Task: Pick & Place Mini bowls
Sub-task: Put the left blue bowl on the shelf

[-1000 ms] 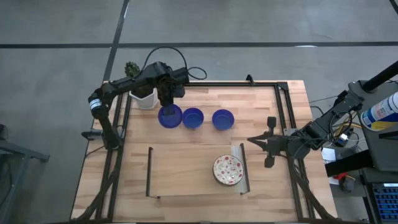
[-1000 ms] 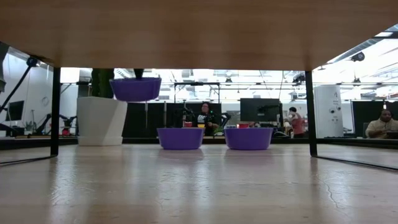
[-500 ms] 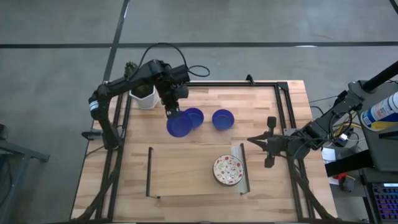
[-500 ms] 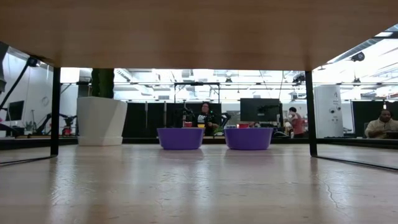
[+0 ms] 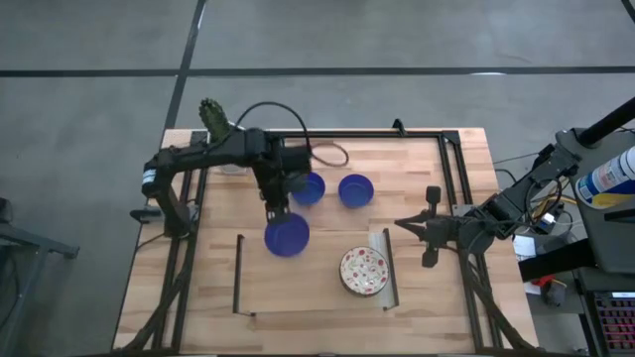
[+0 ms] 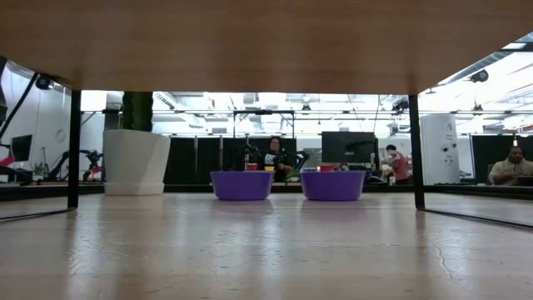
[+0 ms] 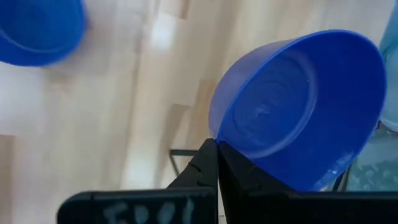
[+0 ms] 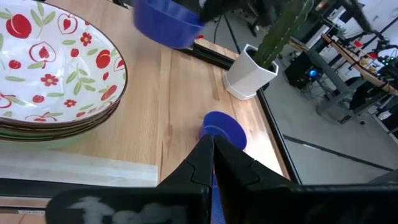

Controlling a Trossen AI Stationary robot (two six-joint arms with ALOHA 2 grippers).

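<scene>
I should use my left gripper to set the blue bowl down beside the dark rail facing the white floral bowl (image 5: 275, 275).
My left gripper (image 5: 274, 210) is shut on a glossy blue mini bowl (image 5: 287, 235), which it carries above the middle of the table; this bowl also shows in the left wrist view (image 7: 298, 106) and the right wrist view (image 8: 168, 22). Two more blue bowls (image 5: 309, 188) (image 5: 355, 189) stand on their bases farther back, and in the low view too (image 6: 241, 185) (image 6: 332, 185). A white floral bowl (image 5: 363, 271) (image 8: 56, 74) sits near the front, seemingly stacked on another one. My right gripper (image 5: 402, 224) waits shut at the table's right side. My left gripper pinches the blue bowl's rim (image 7: 216, 138) between its two fingers (image 7: 202, 165). The fingers come from above, pointing down. The bowl is lifted clear of the table and hangs tilted on the gripper's near side, its hollow turned toward the wrist camera.
A white pot with a cactus (image 5: 212, 119) (image 6: 133, 161) stands at the far left corner. Two dark upright rails (image 5: 238, 273) (image 5: 387, 268) bound a field of bare wood at the table's near side. A black frame (image 5: 451, 159) runs along the edges. People sit in the room behind.
My left gripper has carried the blue bowl from beside the cactus pot toward the table's near edge and a little to the right. The bowl has risen out of the low view. The other bowls and my right arm have kept still.
</scene>
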